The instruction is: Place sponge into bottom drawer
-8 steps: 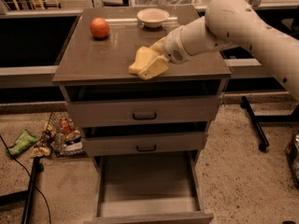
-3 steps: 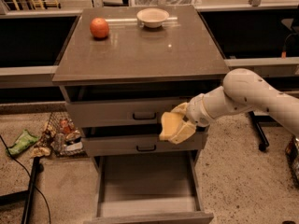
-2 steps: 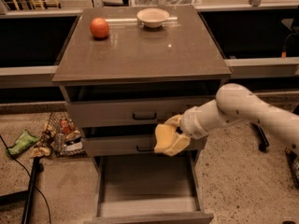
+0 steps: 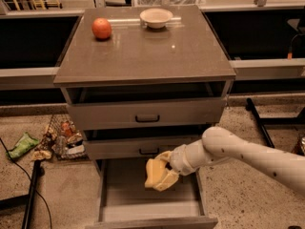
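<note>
The robot's gripper needs to release the sponge on the bottom drawer's inside [image 4: 131, 197], toward the side nearest the wire basket.
The pale yellow sponge [image 4: 155, 173] hangs in my cream gripper [image 4: 164, 173], which is shut on it. The arm reaches in from the right. Gripper and sponge are over the open bottom drawer [image 4: 119, 199], a deep grey tray pulled out at the cabinet's foot, still well above its floor near the middle. The two upper drawers with dark handles are closed.
An orange [image 4: 101, 28] and a white bowl [image 4: 156, 17] sit on the cabinet top [image 4: 143, 56]. A wire basket of packets [image 4: 64, 137] and a green wrapper [image 4: 21, 144] lie on the floor to the left. Dark stand legs [image 4: 267, 123] are at right.
My gripper has carried the sponge from the cabinet top down past the upper drawer fronts and into the space over the open bottom drawer.
</note>
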`<state>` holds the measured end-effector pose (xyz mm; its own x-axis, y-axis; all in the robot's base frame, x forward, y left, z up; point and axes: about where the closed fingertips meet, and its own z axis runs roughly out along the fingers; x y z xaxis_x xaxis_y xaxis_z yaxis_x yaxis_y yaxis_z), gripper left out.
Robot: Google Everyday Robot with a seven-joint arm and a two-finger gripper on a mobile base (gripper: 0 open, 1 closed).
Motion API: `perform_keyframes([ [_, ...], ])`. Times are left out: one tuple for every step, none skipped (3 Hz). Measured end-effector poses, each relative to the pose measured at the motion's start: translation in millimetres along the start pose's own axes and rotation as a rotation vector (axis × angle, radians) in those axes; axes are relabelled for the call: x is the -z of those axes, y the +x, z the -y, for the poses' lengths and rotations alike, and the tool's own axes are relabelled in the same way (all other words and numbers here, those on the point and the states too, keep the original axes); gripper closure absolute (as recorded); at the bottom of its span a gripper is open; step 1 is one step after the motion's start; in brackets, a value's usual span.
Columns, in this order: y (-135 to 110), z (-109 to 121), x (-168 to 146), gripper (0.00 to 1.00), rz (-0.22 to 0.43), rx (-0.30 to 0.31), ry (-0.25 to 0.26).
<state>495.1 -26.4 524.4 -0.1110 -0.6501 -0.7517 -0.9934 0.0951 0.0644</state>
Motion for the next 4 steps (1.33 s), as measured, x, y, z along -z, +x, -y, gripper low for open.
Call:
perform_keyframes([
  [34.2, -13.2, -68.9, 1.00, 0.037, -0.082, -0.015],
  [34.2, -13.2, -69.0, 1.00, 0.037, -0.082, -0.015],
  [40.5, -12.5, -83.2, 1.00, 0.072, -0.095, -0.036],
  [62.8, 5.0, -132.4, 1.00, 0.112, -0.106, -0.044],
])
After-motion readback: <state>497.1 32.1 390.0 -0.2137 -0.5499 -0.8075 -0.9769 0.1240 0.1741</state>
